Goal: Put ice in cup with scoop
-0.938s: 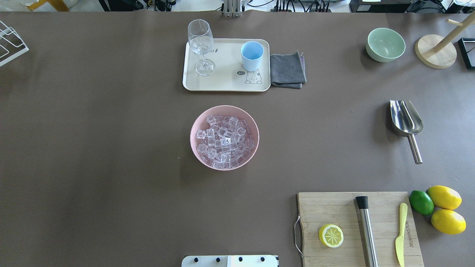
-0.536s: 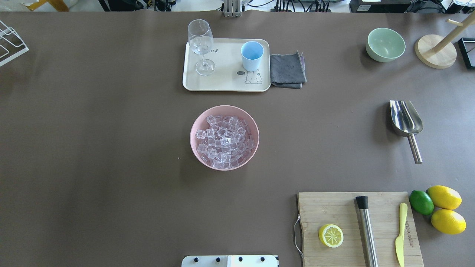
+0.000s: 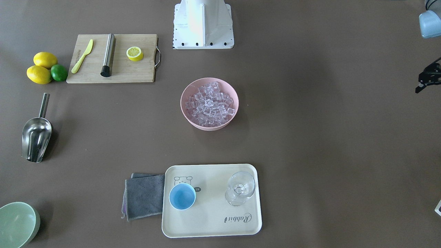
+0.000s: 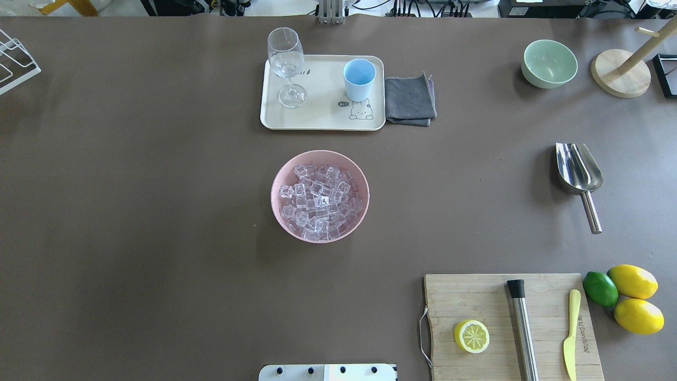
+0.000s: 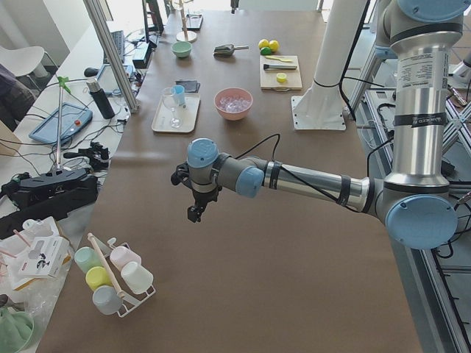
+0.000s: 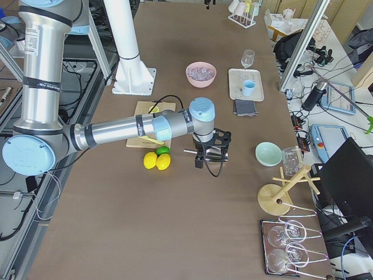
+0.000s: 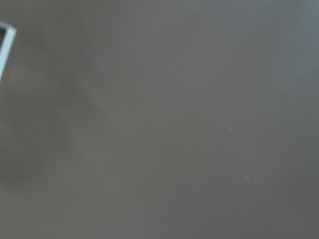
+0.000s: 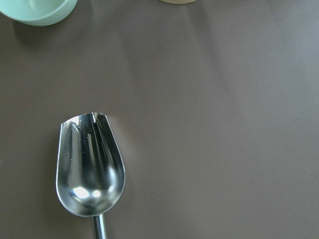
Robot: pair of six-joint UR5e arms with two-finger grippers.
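The steel scoop is next for my right gripper. It should go down and close on the scoop's handle (image 3: 44,101), near the end pointing towards the lemons.
The ice (image 4: 319,200) is a heap of clear cubes in a pink bowl (image 4: 280,211) at the table's middle. The light-blue cup (image 4: 359,79) stands upright and empty on a cream tray (image 4: 322,119) beyond the bowl. The steel scoop (image 4: 579,169) lies on the table at the right, handle towards the robot. It also shows in the right wrist view (image 8: 89,169), with no fingers in sight. My right gripper (image 6: 206,156) hovers above that area; I cannot tell its state. My left gripper (image 3: 426,81) hangs over bare table far left; I cannot tell its state.
A wine glass (image 4: 285,63) stands on the tray, a grey cloth (image 4: 410,99) beside it. A pale green bowl (image 4: 549,63) and wooden stand (image 4: 620,73) sit far right. A cutting board (image 4: 476,296) holds a steel cylinder (image 4: 522,330), lemon half and knife; lemons (image 4: 634,281) lie beside it.
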